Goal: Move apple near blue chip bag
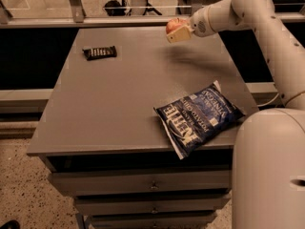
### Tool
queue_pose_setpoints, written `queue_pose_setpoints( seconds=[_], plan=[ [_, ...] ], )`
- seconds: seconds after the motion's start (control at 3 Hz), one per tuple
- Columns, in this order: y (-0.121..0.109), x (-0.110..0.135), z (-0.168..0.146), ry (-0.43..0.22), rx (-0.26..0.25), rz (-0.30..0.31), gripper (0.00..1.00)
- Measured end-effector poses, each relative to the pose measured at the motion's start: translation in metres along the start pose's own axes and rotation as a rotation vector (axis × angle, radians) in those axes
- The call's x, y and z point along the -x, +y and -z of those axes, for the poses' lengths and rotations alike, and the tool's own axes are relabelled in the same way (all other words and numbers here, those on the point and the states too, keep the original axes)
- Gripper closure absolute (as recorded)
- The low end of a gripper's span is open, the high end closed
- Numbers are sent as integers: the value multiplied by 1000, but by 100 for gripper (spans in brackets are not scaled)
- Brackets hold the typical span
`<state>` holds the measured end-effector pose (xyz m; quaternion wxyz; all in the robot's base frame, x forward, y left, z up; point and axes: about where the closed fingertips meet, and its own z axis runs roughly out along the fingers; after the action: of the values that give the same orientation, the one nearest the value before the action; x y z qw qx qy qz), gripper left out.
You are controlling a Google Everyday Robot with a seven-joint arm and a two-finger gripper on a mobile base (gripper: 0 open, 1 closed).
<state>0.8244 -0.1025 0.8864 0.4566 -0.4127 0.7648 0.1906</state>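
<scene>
I should release the apple so that it stays on the grey table [194,70], just behind the far edge of the blue chip bag. The apple is now raised above the table.
My gripper [177,31] is at the far right of the grey table [119,104], raised above its surface. It is shut on the small red-orange apple [174,25], which shows between and above the pale fingers. The blue chip bag [199,117], dark blue with white lettering, lies flat at the table's near right corner, partly over the front edge. The apple is well behind the bag, toward the far side.
A small black candy bar [99,52] lies at the far left of the table. My white arm [267,27] runs along the right side and my base [269,171] stands at the near right. Drawers [152,185] sit below the table front.
</scene>
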Motion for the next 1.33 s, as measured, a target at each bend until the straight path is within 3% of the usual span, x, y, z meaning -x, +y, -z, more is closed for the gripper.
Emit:
queue_pose_setpoints(
  seconds=[0.33, 0.67, 1.33],
  plan=[
    [27, -5, 27, 37, 116, 81, 100],
    [51, -26, 56, 93, 231, 145, 100],
    [94, -71, 97, 136, 424, 201, 100]
  ],
)
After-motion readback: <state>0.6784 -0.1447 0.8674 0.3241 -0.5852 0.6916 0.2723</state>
